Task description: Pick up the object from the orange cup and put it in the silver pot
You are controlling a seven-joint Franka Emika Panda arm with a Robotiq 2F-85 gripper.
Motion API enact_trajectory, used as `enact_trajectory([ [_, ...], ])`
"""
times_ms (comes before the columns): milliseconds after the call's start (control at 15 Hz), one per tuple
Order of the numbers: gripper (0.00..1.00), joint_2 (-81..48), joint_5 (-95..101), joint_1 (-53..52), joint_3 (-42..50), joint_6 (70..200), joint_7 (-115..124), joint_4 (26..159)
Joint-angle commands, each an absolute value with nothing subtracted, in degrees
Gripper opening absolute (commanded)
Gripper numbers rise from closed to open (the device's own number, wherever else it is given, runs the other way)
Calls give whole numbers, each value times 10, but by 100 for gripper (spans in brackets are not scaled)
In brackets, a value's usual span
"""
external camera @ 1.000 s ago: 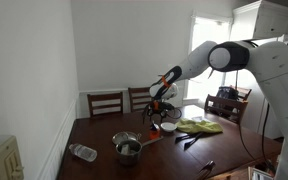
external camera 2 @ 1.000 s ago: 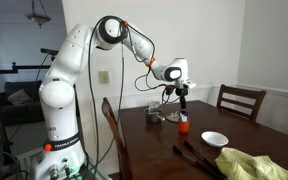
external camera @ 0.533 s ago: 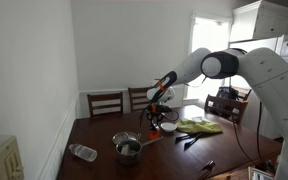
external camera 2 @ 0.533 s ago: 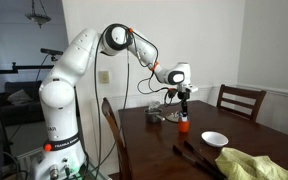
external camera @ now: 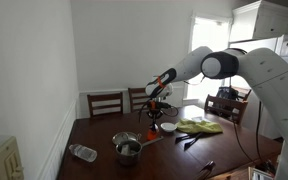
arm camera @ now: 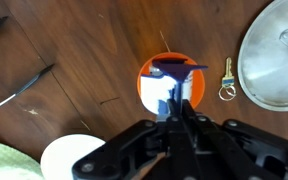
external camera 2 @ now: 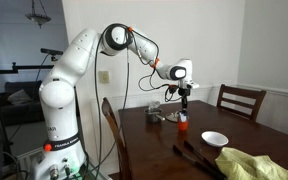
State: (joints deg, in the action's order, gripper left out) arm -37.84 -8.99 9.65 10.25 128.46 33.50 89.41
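I should release the thin blue object inside the silver pot (external camera: 133, 148), toward the long-handle side.
The orange cup (arm camera: 154, 88) stands on the dark wooden table, seen from straight above in the wrist view. A dark blue object (arm camera: 176, 68) sticks up out of it. My gripper (arm camera: 175, 104) reaches down into the cup, its fingers shut on the blue object's stem. In an exterior view the gripper (external camera 2: 183, 110) hangs upright right over the cup (external camera 2: 183, 127). The silver lid (arm camera: 276, 55) lies just right of the cup in the wrist view, and shows in both exterior views (external camera: 127, 148) (external camera 2: 155, 116).
A small key on a ring (arm camera: 227, 84) lies between cup and lid. A white bowl (external camera 2: 214, 139) and a green cloth (external camera 2: 256, 165) sit nearby. Black utensils (arm camera: 16, 92) lie beside the cup, and a clear bottle (external camera: 82, 152) lies near the table's edge. Chairs (external camera: 105, 102) stand round the table.
The jaws have closed onto the blue object in the cup. The arm has stayed over the cup with hardly any shift.
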Motion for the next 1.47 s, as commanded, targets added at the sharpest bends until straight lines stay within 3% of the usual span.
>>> enact_trajectory([
  [0, 2, -361, -96, 98, 107, 1244, 322, 882],
  [333, 2, -321, -78, 94, 118, 1228, 319, 871],
  [1067, 2, -292, -272, 106, -2, 1089, 143, 864],
  [1133, 7, -291, -245, 92, 18, 1118, 177, 866],
  [1400, 2, -301, -279, 95, 5, 1113, 167, 872],
])
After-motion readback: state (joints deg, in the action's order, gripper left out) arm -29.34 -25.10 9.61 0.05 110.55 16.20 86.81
